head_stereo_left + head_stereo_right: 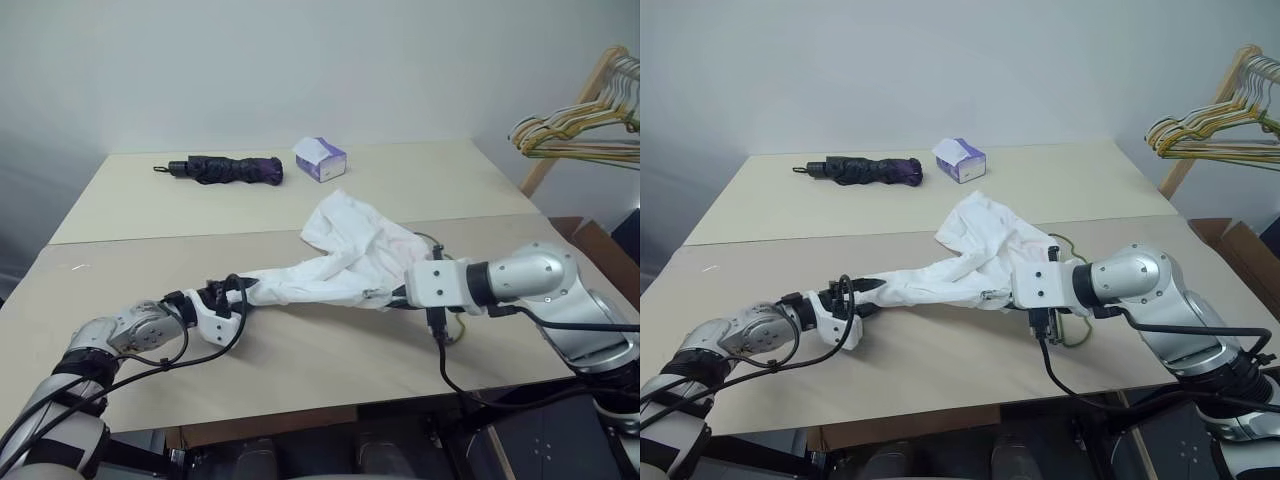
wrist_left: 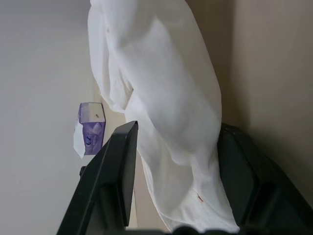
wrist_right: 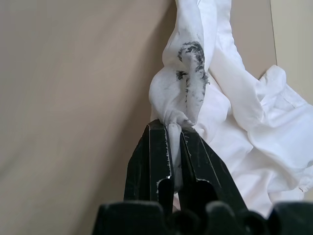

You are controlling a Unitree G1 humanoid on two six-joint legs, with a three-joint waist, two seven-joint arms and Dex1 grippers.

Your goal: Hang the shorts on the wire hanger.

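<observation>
The shorts' leg is twisted into a roll between both grippers, so next I pinch the leg's end (image 1: 258, 289) with my left gripper and pull it tight before shaking the shorts flat.
The white shorts (image 1: 345, 250) lie crumpled in the middle of the table, one twisted end stretched toward my left arm. My left gripper (image 1: 240, 290) is at that end. Its fingers (image 2: 120, 161) stand apart, open, with the cloth lying loosely between them. My right gripper (image 3: 175, 125) is shut on a bunched fold of the shorts (image 3: 186, 73) that bears dark smudges. It holds the fold at the cloth's near right side. A thin greenish wire of the wire hanger (image 1: 1068, 243) peeks out beside the shorts, mostly hidden by the fabric and my right wrist.
A folded dark umbrella (image 1: 225, 169) and a purple-and-white tissue box (image 1: 321, 158) lie on the far table. A wooden rack with several hangers (image 1: 590, 125) stands at the right, past the table's edge. A cardboard box (image 1: 1240, 250) sits below the rack.
</observation>
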